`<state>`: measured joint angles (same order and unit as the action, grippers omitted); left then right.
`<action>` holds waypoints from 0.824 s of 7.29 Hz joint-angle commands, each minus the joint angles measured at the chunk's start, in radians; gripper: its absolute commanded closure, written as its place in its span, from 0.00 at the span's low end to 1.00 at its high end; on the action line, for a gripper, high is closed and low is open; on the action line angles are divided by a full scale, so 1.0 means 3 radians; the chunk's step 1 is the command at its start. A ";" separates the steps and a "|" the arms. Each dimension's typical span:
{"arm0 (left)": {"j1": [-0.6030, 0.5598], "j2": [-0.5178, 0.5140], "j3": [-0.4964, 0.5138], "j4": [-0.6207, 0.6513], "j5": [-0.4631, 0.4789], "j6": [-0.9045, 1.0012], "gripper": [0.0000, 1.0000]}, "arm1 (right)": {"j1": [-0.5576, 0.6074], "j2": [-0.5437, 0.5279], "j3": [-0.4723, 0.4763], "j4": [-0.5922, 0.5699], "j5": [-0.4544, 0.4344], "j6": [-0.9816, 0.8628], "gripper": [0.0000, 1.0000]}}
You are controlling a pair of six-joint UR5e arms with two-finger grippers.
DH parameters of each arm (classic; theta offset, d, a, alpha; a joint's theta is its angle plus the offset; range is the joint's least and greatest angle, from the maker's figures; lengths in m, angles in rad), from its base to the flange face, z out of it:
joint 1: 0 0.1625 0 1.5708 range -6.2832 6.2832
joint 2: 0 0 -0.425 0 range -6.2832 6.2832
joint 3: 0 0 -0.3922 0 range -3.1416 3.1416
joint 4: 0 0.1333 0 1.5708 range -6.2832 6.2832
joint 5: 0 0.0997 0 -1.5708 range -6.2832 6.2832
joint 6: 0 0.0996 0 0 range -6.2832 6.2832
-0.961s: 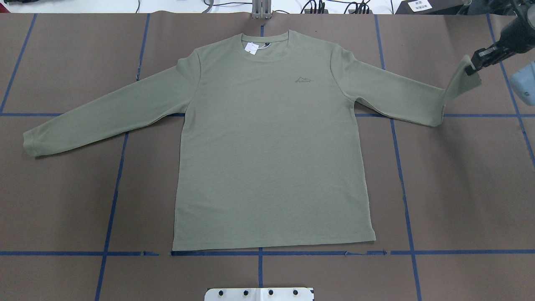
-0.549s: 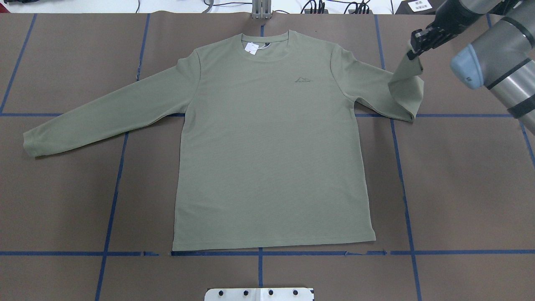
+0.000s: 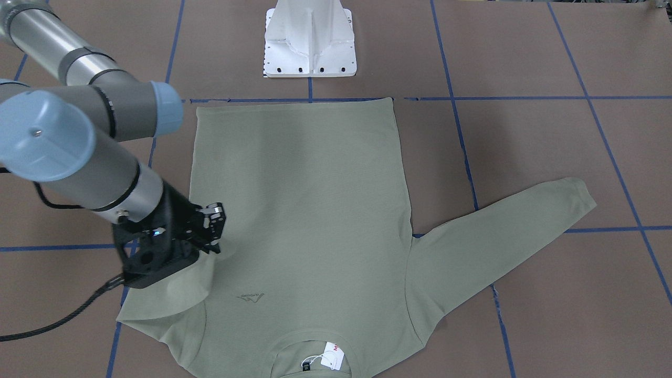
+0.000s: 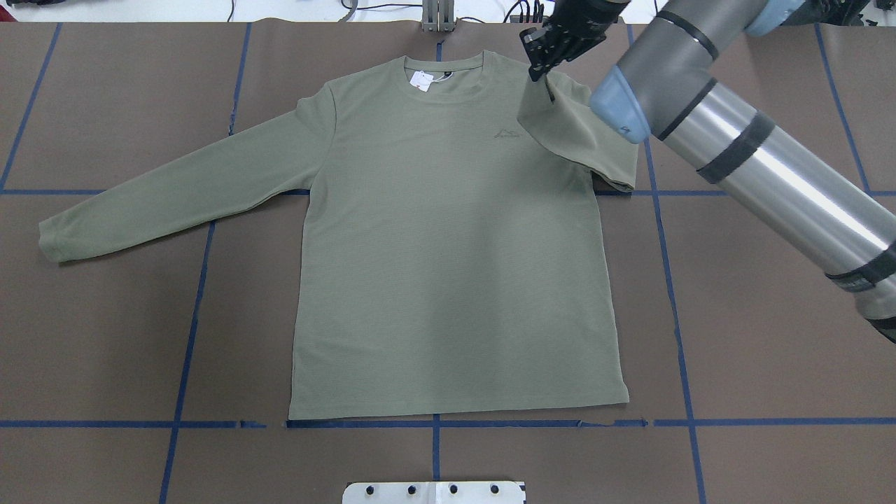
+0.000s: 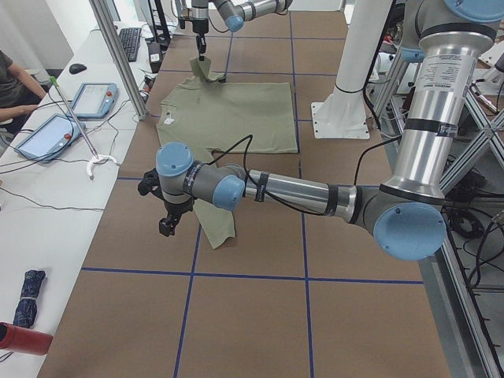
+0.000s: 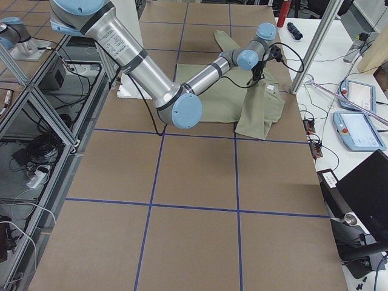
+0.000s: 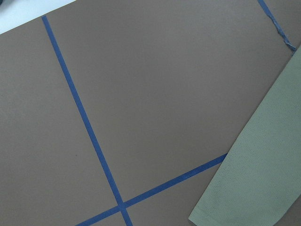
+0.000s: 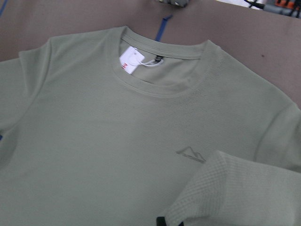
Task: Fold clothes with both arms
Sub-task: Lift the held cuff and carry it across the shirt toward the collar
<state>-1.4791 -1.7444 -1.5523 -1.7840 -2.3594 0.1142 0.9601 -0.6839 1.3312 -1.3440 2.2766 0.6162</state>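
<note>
Next, I release the cuff, now raised over the body of the shirt, on the shirt's side edge (image 3: 405, 218) beside the stretched-out sleeve's armpit with my right gripper.
The sage-green long-sleeved shirt (image 4: 448, 266) lies flat and face up, with its white hang tag (image 4: 422, 80) at the neck. My right gripper (image 4: 542, 59) is shut on the cuff of the right-hand sleeve (image 4: 574, 133) and holds it raised over the shoulder, beside the chest logo (image 4: 509, 134). In the front-facing view the same gripper (image 3: 212, 231) hangs over the doubled sleeve (image 3: 178, 291). The other sleeve (image 4: 140, 203) lies stretched out flat. My left gripper (image 5: 167, 224) hovers by that sleeve's cuff (image 7: 254, 179); I cannot tell whether it is open or shut.
Brown paper with blue tape lines (image 4: 189, 315) covers the table. The white pedestal base (image 3: 310, 42) stands at the robot's side past the hem. A side bench holds tablets (image 5: 94, 98), and a person (image 5: 12, 87) sits there.
My right gripper has carried the sleeve cuff from the table's right edge leftward and over the shoulder, doubling the sleeve back on itself. The rest of the shirt has not moved.
</note>
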 commanded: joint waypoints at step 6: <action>-0.0014 0.0026 0.0020 0.0000 -0.0004 0.0003 0.00 | -0.1006 0.0756 -0.0480 0.0287 -0.1022 0.0513 1.00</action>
<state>-1.4826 -1.7366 -1.5466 -1.7840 -2.3599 0.1150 0.6909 -0.4564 1.1916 -1.2605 2.0015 0.7678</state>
